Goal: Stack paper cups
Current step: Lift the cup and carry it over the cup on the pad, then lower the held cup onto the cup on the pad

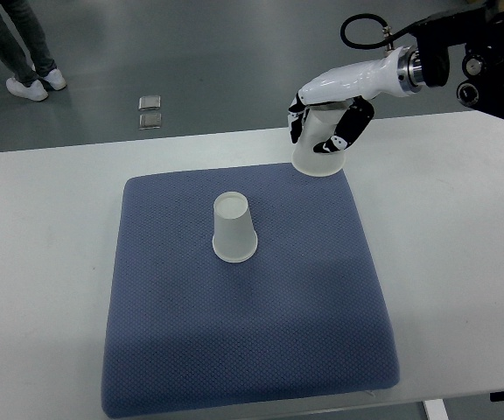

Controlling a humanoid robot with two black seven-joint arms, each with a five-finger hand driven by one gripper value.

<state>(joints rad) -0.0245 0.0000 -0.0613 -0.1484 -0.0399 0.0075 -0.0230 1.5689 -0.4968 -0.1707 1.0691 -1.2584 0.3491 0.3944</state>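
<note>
My right gripper needs to let go of the second paper cup on top of the white paper cup (pixel 230 198) near the middle of the mat.
A white paper cup (pixel 234 229) stands upside down near the middle of the blue mat (pixel 243 332). A second white paper cup (pixel 314 158), also mouth down, is at the mat's far right corner, its rim well clear of the mat. My right hand (pixel 329 129) comes in from the upper right and is shut on that second cup, its black-and-white fingers (pixel 348 131) wrapped around the cup's wall. The left arm does not show.
The mat lies on a white table (pixel 42 262) whose far edge runs along the top. On the grey floor beyond are two small metal plates (pixel 150 112) and a person's legs and white shoes (pixel 35 83) at top left.
</note>
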